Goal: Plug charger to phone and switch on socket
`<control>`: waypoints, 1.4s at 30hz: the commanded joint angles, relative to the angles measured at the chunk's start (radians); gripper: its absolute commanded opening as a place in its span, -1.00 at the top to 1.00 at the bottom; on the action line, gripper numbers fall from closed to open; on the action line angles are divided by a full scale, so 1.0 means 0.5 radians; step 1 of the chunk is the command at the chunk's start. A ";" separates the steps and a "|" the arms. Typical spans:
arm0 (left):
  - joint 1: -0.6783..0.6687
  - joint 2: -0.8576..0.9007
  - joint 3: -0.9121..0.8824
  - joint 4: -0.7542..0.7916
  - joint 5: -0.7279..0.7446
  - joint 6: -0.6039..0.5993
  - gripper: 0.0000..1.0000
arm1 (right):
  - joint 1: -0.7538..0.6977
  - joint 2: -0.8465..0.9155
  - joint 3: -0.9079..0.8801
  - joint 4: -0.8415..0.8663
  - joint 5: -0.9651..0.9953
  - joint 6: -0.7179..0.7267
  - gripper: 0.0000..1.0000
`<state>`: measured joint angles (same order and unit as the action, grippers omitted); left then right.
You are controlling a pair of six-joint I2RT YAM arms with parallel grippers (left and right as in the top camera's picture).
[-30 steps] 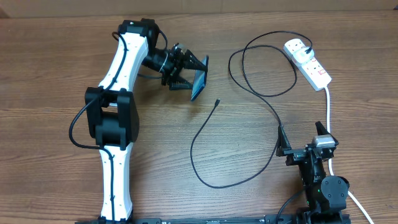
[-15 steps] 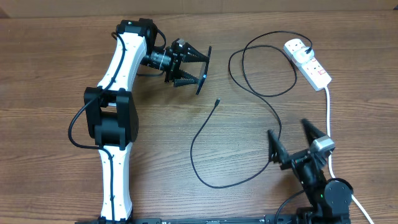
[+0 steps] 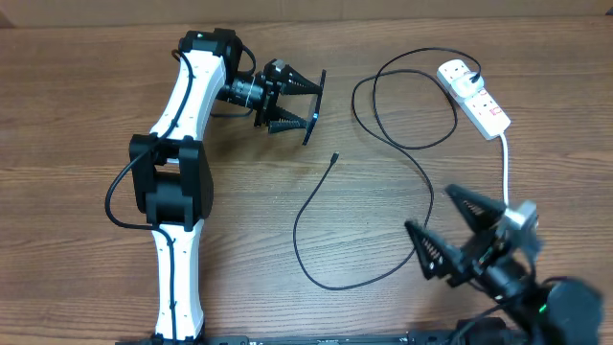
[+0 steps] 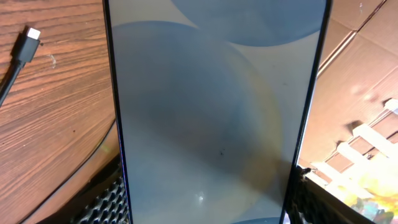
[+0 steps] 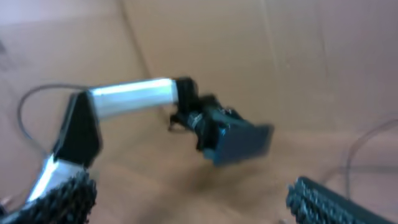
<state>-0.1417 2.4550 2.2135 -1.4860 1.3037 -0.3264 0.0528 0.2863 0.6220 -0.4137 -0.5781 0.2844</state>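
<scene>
The robot's left gripper spans the phone's long edges with the screen facing its palm, so next the right gripper takes the phone across its thin side [image 3: 315,110].
My left gripper [image 3: 314,99] is shut on the phone [image 3: 309,132], holding it on edge above the table at the back centre. In the left wrist view the phone [image 4: 217,112] fills the frame with its grey-blue screen, clamped between the ridged pads [image 4: 107,202]. The charger [image 3: 330,284] lies in loops on the wood; its connector tip [image 3: 334,156] rests just below the phone, and its white plug [image 3: 457,74] sits in the socket [image 3: 482,102] at the back right. My right gripper [image 3: 452,233] hovers wide open at the front right, holding nothing. The right wrist view is blurred.
The socket's thick white cord [image 3: 506,163] runs down the right side toward my right arm. The left arm [image 3: 177,172] stretches along the table's left half. Cardboard [image 4: 367,68] stands beyond the table's far edge.
The left gripper turned the phone from tilted to edge-on, then held still. The right arm swung up, its open jaws now pointing to the back left in the overhead view.
</scene>
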 commanded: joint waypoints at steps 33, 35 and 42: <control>-0.099 -0.007 0.044 0.048 -0.049 -0.440 -0.34 | 1.409 2.408 1.457 -0.714 2.106 1.005 -0.83; -0.121 -0.007 0.044 0.049 -0.049 -0.441 -0.33 | 1.408 2.458 1.457 -0.657 2.115 1.009 -0.83; -0.173 -0.007 0.044 0.053 -0.051 -0.441 -0.33 | 1.408 2.551 1.457 -0.519 2.173 1.054 -0.73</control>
<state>-0.2123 2.4550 2.2135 -1.4586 1.2442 -0.5297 0.7547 1.5452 1.3281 -0.6804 0.4492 0.7727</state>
